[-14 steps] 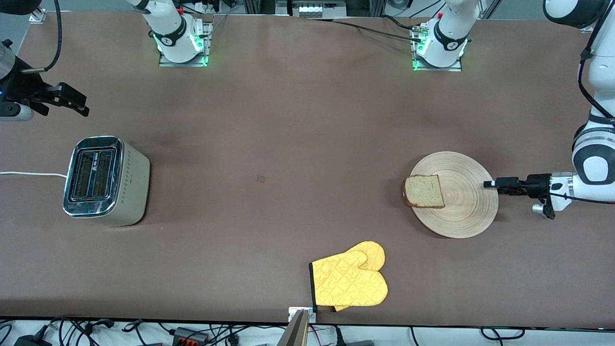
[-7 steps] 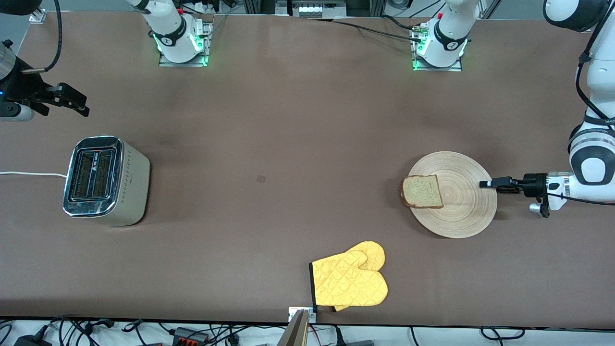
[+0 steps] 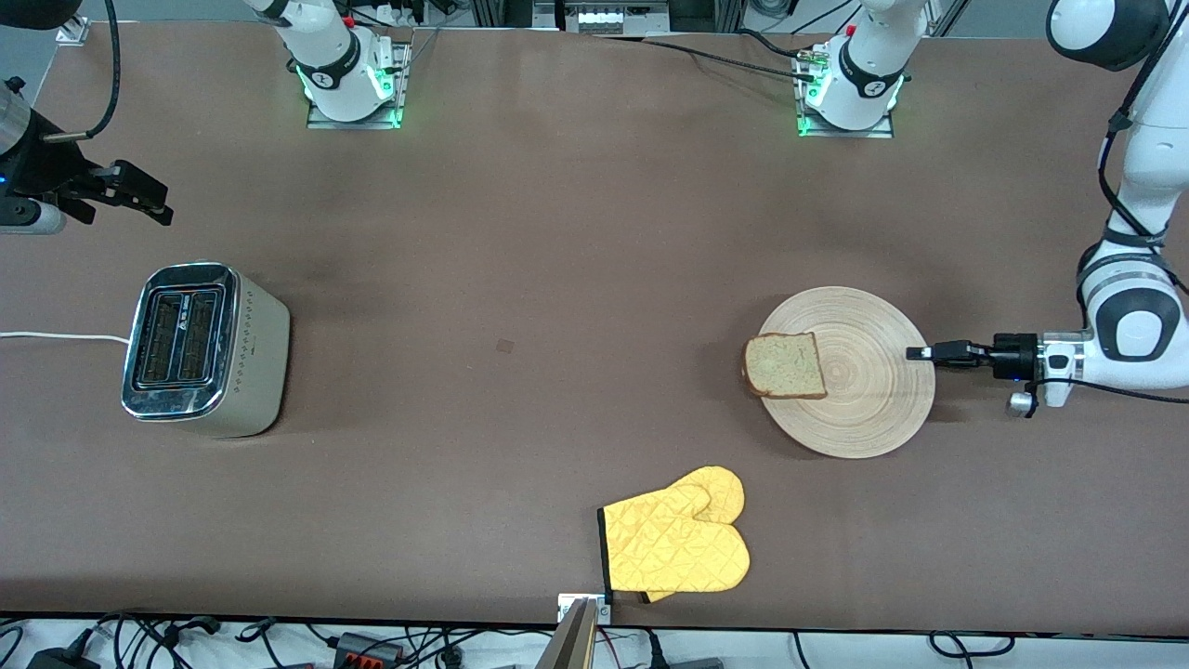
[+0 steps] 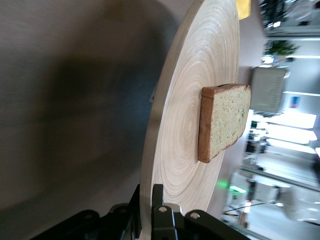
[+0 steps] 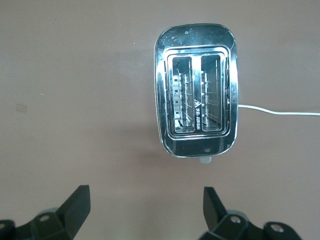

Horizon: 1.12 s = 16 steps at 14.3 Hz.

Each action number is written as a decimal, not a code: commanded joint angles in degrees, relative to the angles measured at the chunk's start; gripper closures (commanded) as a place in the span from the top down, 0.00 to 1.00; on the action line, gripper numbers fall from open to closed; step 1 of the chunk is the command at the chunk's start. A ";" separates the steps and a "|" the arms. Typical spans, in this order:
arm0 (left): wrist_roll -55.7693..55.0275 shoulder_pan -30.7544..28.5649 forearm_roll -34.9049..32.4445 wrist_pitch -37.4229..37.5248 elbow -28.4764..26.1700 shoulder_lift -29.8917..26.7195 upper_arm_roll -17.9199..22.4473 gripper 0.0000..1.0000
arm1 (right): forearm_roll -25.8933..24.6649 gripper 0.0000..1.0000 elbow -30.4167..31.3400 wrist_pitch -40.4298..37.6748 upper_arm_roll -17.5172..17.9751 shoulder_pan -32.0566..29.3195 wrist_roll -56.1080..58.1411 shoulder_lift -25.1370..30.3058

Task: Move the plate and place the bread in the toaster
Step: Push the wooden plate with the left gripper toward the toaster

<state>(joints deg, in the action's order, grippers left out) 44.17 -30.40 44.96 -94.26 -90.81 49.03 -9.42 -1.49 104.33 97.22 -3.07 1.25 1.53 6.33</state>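
The plate will go down on the middle of the table [image 3: 551, 351] from my left gripper, covering the small dark mark.
The round light-wood plate [image 3: 850, 372] is held just above the table, toward the left arm's end. A slice of brown bread [image 3: 785, 366] rests on it, at the rim nearest the toaster. My left gripper [image 3: 920, 353] is shut on the plate's rim; in the left wrist view its fingers [image 4: 159, 202] pinch the plate's edge [image 4: 165, 130], with the bread [image 4: 222, 120] farther along. The chrome-topped toaster [image 3: 200, 348] stands toward the right arm's end. My right gripper [image 3: 139, 197] is open and empty, over the table beside the toaster; the right wrist view shows the toaster [image 5: 196, 90] from above.
A yellow oven mitt [image 3: 678, 544] lies near the table's front edge, nearer the camera than the plate. The toaster's white cord [image 3: 56, 336] runs off toward the table's end.
My left gripper has slid the plate, with the bread on it, along the table toward the toaster's end. The right arm has not moved.
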 commanded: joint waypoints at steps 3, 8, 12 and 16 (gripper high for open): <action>0.04 7.97 10.04 1.28 0.64 2.03 -0.34 0.01 | 0.00 1.00 0.70 0.69 0.08 -0.10 0.67 0.18; -0.05 22.55 22.96 -3.99 -0.33 2.91 -0.34 0.01 | -0.44 1.00 0.44 1.22 0.08 -0.02 -0.21 -0.61; -0.05 32.58 30.36 -9.43 0.02 3.61 -0.34 0.01 | 0.26 1.00 0.61 0.95 0.08 -0.02 -0.39 -1.05; -1.62 40.32 30.45 -17.42 0.55 3.88 -0.08 0.01 | 0.43 1.00 0.87 1.21 0.34 0.42 -0.56 -2.45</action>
<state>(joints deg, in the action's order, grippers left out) 43.58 7.03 73.60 -109.59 -91.06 53.02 -10.05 -1.46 104.60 97.96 -2.96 1.37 1.49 4.51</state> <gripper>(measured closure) 0.903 0.000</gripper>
